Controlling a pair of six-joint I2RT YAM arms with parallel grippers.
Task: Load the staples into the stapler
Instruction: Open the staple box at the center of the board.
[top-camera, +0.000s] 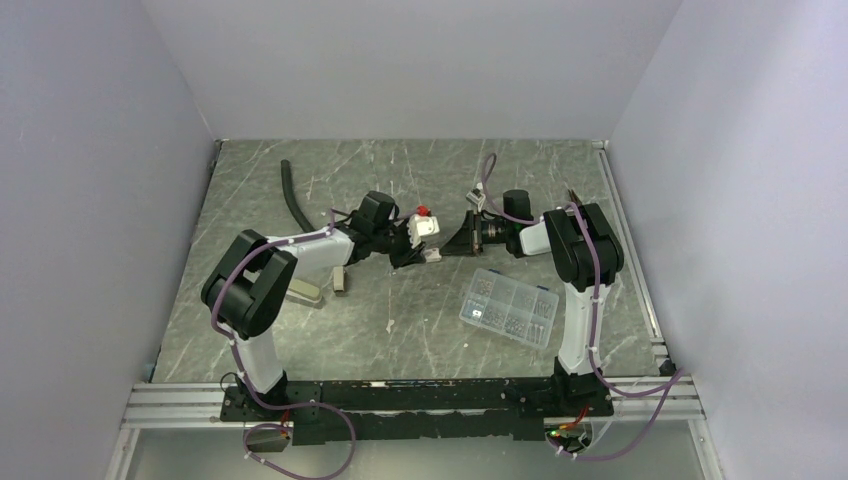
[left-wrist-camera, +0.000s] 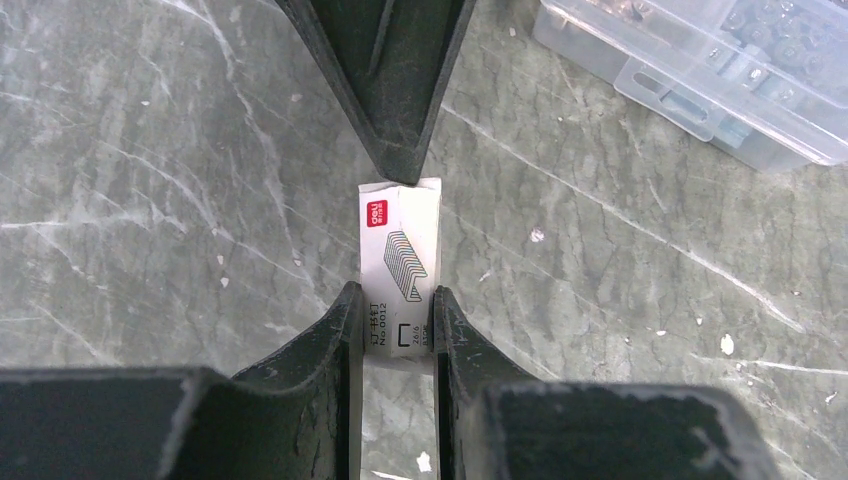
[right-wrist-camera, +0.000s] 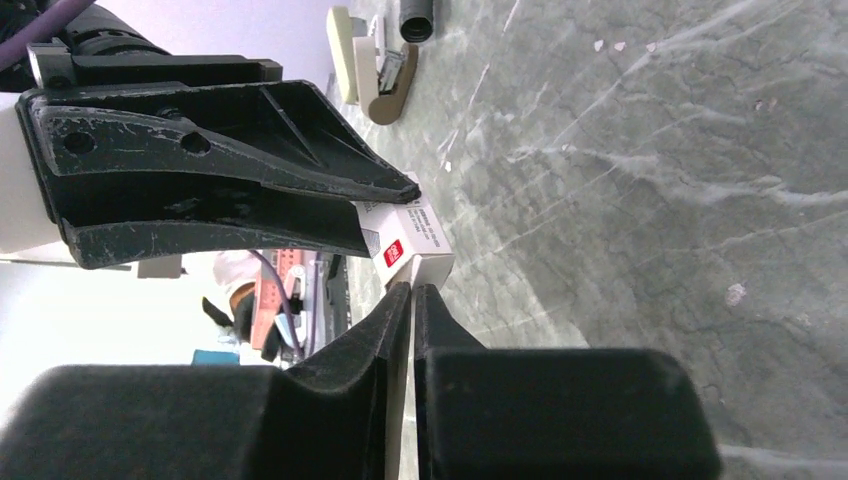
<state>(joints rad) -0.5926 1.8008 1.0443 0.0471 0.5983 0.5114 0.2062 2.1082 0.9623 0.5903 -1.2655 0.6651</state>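
The flap in my right gripper lies over the end of the box, so next I open that gripper and grip the flap farther away from the red logo (right-wrist-camera: 448, 267).
A small white box of staples (left-wrist-camera: 400, 250) with a red logo and a staple drawing hangs above the table between the two arms (top-camera: 432, 256). My left gripper (left-wrist-camera: 397, 315) is shut on its near end, one finger on each long side. My right gripper (right-wrist-camera: 412, 290) meets the box's far end (right-wrist-camera: 415, 240) from the opposite side. Its jaws are pressed almost together, with a thin pale edge of the box between them. The olive-grey stapler (top-camera: 308, 291) lies swung open on the table beside the left arm, and it also shows far off in the right wrist view (right-wrist-camera: 378, 70).
A clear compartment box (top-camera: 510, 307) of small metal bits sits on the table in front of the right arm, also at the upper right of the left wrist view (left-wrist-camera: 720, 60). A black hose (top-camera: 293, 195) lies at the back left. Pale walls enclose three sides.
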